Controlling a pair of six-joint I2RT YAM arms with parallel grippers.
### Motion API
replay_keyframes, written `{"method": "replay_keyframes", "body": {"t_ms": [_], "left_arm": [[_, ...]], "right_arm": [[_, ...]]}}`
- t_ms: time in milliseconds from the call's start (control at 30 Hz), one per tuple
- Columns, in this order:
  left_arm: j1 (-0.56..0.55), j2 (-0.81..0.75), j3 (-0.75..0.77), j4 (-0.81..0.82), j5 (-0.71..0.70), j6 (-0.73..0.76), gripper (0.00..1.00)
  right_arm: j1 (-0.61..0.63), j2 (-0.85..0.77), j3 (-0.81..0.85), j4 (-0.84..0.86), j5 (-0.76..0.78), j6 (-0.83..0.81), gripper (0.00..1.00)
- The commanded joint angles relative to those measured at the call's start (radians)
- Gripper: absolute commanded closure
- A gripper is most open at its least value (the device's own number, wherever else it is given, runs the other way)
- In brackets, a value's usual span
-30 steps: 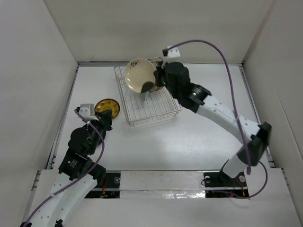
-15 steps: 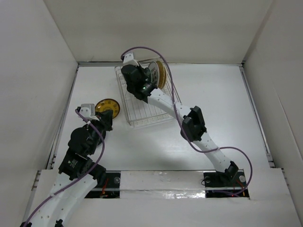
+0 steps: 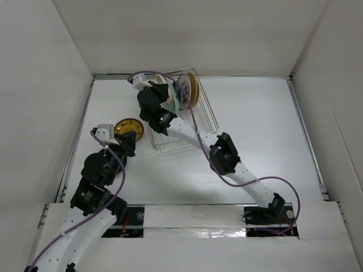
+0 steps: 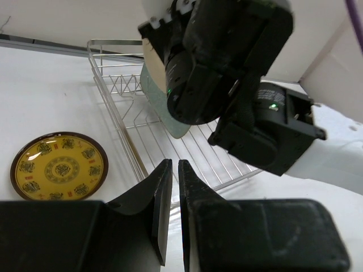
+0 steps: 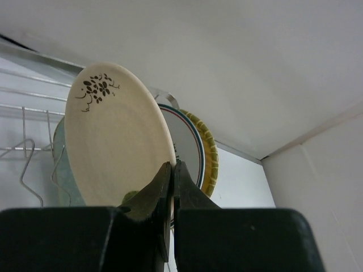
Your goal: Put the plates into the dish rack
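Observation:
The cream plate slants high above the rack's wires, so my right gripper should retake the plate's rim and stand it upright at the wires (image 5: 58, 169) beside the pale green dish.
My right gripper (image 5: 173, 164) is shut on the rim of a glossy cream plate (image 5: 113, 136) with a dark floral mark. It holds the plate on edge over the far end of the silver wire dish rack (image 3: 184, 130). Behind it stand a white plate with a red and teal rim (image 5: 190, 148) and a yellow-green rimmed plate (image 5: 210, 156). A pale green dish (image 5: 59, 161) stands on the plate's other side. In the top view the right gripper (image 3: 160, 97) sits at the rack's far left. My left gripper (image 4: 174, 170) is slightly open and empty, near the yellow-and-dark-brown plate (image 3: 128, 127).
The yellow-and-dark-brown plate (image 4: 59, 167) lies flat on the white table, left of the rack's side rail (image 4: 122, 133). The right arm's black wrist (image 4: 221, 56) hangs over the rack. White walls close in the table at the left, back and right.
The right arm has swung from the rack's right side to its far left, turning the cream plate from face-up to edge-on among the standing plates. The left arm has not moved.

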Motion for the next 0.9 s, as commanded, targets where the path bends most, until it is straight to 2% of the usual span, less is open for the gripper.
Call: {"method": "replay_keyframes", "body": {"t_ms": [0,267,400,467,500,600,667,800,867], "left_arm": [[-0.006,-0.015,0.010,0.053,0.011,0.003,0.92],[-0.006,-0.023,0.010,0.050,0.011,0.002,0.92],[-0.006,-0.023,0.010,0.051,0.010,0.002,0.92],[-0.006,-0.023,0.009,0.050,0.007,0.002,0.92],[-0.006,-0.023,0.010,0.050,0.007,0.002,0.92],[-0.006,-0.023,0.010,0.050,0.004,0.000,0.92],[-0.006,-0.018,0.010,0.050,0.007,0.002,0.92],[-0.006,-0.015,0.010,0.048,0.005,0.002,0.92],[-0.006,-0.015,0.010,0.048,0.004,0.002,0.92]], "right_arm": [[0.003,0.021,-0.008,0.085,0.036,-0.062,1.00],[0.003,0.113,0.025,0.062,0.033,-0.033,1.00],[0.003,0.087,0.009,0.069,0.022,0.051,0.99],[0.003,0.052,-0.027,0.059,0.011,0.105,0.90],[0.003,0.007,-0.039,0.024,-0.002,0.181,0.77],[0.003,-0.110,-0.117,-0.042,-0.073,0.356,0.53],[0.003,-0.152,-0.164,-0.058,-0.082,0.404,0.52],[0.003,-0.209,-0.205,-0.133,-0.140,0.576,0.83],[0.003,-0.196,-0.196,-0.197,-0.171,0.607,0.87]]}}
